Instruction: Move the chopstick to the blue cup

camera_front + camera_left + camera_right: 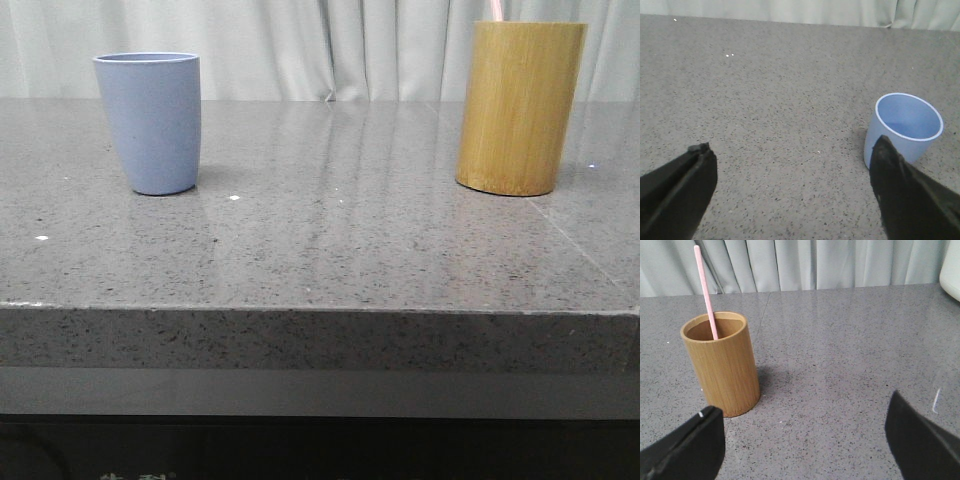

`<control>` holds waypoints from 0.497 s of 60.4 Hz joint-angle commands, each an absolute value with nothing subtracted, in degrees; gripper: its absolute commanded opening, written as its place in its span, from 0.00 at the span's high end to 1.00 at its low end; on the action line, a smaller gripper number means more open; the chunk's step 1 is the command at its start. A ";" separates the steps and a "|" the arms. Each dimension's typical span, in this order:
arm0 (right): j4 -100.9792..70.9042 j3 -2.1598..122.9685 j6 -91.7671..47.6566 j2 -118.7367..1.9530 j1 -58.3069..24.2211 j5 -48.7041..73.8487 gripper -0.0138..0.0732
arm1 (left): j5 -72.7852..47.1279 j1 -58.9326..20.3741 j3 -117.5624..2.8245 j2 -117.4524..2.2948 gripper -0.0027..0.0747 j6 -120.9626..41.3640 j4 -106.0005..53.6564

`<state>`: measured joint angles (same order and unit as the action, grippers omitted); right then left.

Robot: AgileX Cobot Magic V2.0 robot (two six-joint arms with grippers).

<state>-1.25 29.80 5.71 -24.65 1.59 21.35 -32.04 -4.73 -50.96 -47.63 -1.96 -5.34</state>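
The blue cup's rim [98, 60] [877, 108], on the side of the cup away from the bamboo cylinder, is the next place for my left gripper to go and close.
The blue cup [150, 122] stands upright and empty on the left of the grey stone table; it also shows in the left wrist view [907, 125]. A pale pink straw [705, 290] stands in the yellow-brown bamboo cylinder [722, 364] at the right; only its tip [496, 10] shows in the front view, above the cylinder [518, 107]. My left gripper [790, 150] is open and empty, the cup just beyond one finger [900, 190]. My right gripper [802, 415] is open and empty, the cylinder beyond one finger [690, 447]. Neither arm shows in the front view.
The grey speckled table [330, 240] has its front edge close to the camera. Pale curtains [330, 45] hang behind it. A white object's edge [951, 267] shows at the far side in the right wrist view.
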 commanded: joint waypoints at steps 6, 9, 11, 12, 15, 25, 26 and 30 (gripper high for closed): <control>-1.38 32.07 5.48 -25.28 1.90 16.38 0.09 | -40.79 -9.12 -68.33 -61.92 0.19 -2.04 -5.91; -1.38 32.07 5.48 -25.28 1.90 16.38 0.09 | -43.96 -10.18 -72.26 -65.61 0.19 -2.04 -5.37; -1.38 32.07 5.48 -25.28 1.90 16.38 0.09 | -46.57 -11.04 -75.53 -68.62 0.19 -2.04 -5.09; -1.38 32.07 5.48 -25.28 1.90 16.38 0.09 | -48.00 -11.37 -77.44 -70.44 0.19 -2.04 -4.95; -1.38 32.07 5.48 -25.28 1.90 16.38 0.09 | -51.50 -12.62 -81.80 -74.50 0.19 -2.13 -4.54; -1.38 32.07 5.48 -25.28 1.90 16.38 0.09 | -60.61 -15.93 -94.43 -86.36 0.19 -3.41 -4.30; -1.38 32.07 5.48 -25.28 1.90 16.38 0.09 | -61.27 -16.15 -95.35 -87.23 0.19 -3.41 -4.30; -1.38 32.07 5.48 -25.28 1.90 16.38 0.09 | -64.57 -16.94 -99.38 -91.13 0.19 -3.44 -4.19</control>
<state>-1.25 29.80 5.71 -24.65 1.59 21.35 -62.28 -15.54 -93.11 -88.83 -3.20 -4.01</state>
